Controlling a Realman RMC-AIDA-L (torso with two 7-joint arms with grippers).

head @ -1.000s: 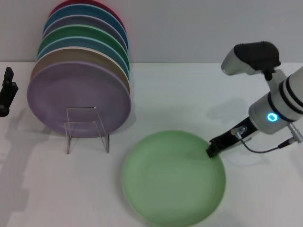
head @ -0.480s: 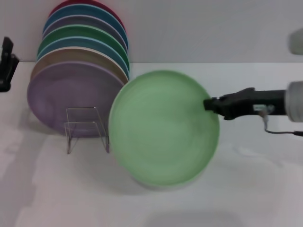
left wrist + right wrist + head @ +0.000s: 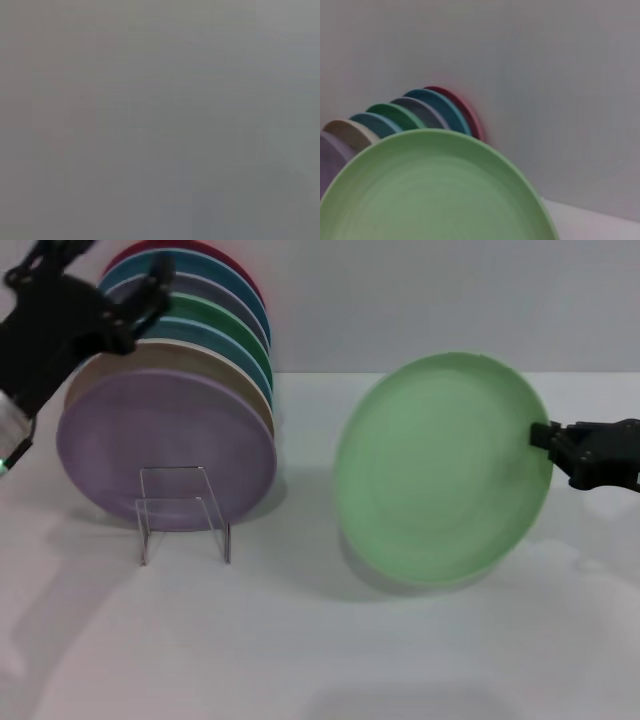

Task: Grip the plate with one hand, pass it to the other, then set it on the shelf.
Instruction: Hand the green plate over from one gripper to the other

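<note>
The robot's left gripper will close on the upper rim [image 3: 371, 400] of the mint-green plate, on the side toward the stacked plates, opposite its right gripper.
The pale mint-green plate [image 3: 445, 472] is held upright in the air right of centre, its face toward me. My right gripper [image 3: 548, 438], slim and black, is shut on the plate's right rim. The plate also fills the lower part of the right wrist view [image 3: 435, 190]. My left hand [image 3: 70, 315], bulky and black, is raised at the far left in front of the stacked plates, apart from the mint plate. The metal wire plate rack [image 3: 182, 512] stands on the table at left. The left wrist view shows only grey.
Several coloured plates lean in a row on the metal wire plate rack, with a lilac plate [image 3: 165, 450] in front and a darker green one [image 3: 225, 315] further back. The same row shows in the right wrist view [image 3: 415, 115]. The white table [image 3: 320, 640] lies below.
The right gripper has lifted the mint plate off the table, stood it upright and carried it to the right. The left hand has risen and moved in from the far left edge.
</note>
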